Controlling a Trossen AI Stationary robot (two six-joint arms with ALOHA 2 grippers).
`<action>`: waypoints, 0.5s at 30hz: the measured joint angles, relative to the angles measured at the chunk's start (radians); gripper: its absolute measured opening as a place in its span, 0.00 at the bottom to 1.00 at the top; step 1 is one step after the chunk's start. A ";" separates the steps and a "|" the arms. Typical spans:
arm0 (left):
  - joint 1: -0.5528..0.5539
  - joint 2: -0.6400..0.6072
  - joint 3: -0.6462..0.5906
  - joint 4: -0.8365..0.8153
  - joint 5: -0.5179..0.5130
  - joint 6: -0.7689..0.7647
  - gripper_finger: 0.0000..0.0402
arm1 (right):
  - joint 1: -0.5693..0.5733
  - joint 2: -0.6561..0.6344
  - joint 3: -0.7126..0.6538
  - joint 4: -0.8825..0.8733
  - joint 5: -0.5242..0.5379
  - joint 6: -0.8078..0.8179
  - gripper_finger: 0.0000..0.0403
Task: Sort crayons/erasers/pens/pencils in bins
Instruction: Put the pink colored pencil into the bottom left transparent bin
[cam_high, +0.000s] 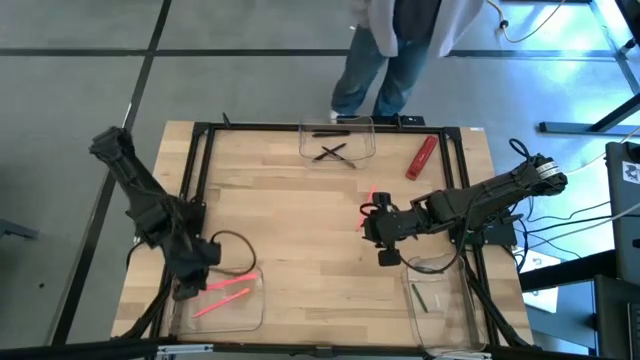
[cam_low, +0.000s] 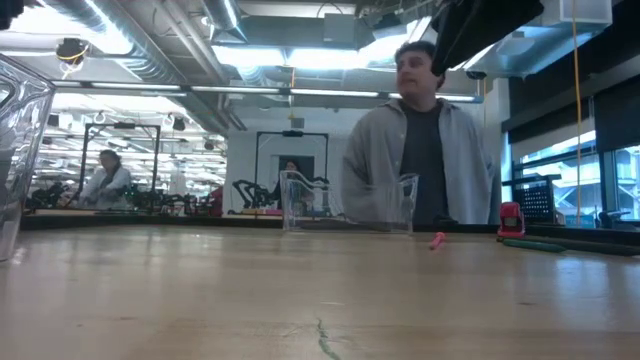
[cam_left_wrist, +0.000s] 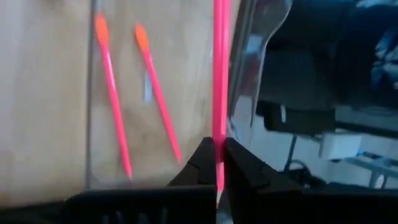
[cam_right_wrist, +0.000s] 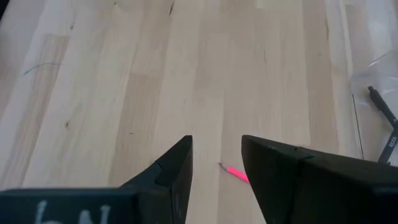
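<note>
I need to open my left gripper and let go of its pink stick between the bin's near side and the lying pink sticks (cam_high: 220, 323) (cam_left_wrist: 188, 111).
My left gripper (cam_left_wrist: 219, 146) is over the near-left bin (cam_high: 225, 300), shut on a long pink stick (cam_left_wrist: 220, 74). Two more pink sticks (cam_left_wrist: 115, 99) (cam_left_wrist: 158, 93) lie flat on that bin's floor. My right gripper (cam_right_wrist: 216, 155) hangs open above the table's middle right; a pink stick (cam_right_wrist: 236, 173) lies on the wood below the gap, untouched, and also shows in the high view (cam_high: 372, 200). The far bin (cam_high: 337, 140) holds crossed black sticks. The near-right bin (cam_high: 435, 295) holds a dark stick (cam_high: 422, 298). My left gripper pinches the pink stick between its two fingertips (cam_left_wrist: 202, 155). The stick (cam_left_wrist: 219, 134) runs out ahead along the line of the fingers, above the bin's wall. Its far end leaves the picture, so whether it rests on anything cannot be told.
A chunky red block (cam_high: 421, 157) lies at the far right of the table. A person stands behind the far edge (cam_low: 420, 140). A black frame (cam_high: 200, 170) borders the tabletop. Bare wood (cam_high: 290, 220) lies between the three bins.
</note>
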 joint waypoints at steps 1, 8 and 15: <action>-0.022 0.015 0.000 0.000 0.003 -0.022 0.00 | 0.000 0.000 0.000 0.000 -0.005 0.000 0.35; -0.126 0.123 0.000 0.006 0.006 -0.133 0.02 | 0.000 0.000 0.000 0.021 -0.127 -0.002 0.35; -0.156 0.224 0.000 0.006 0.006 -0.134 0.02 | 0.000 0.000 0.000 0.023 -0.159 0.026 0.35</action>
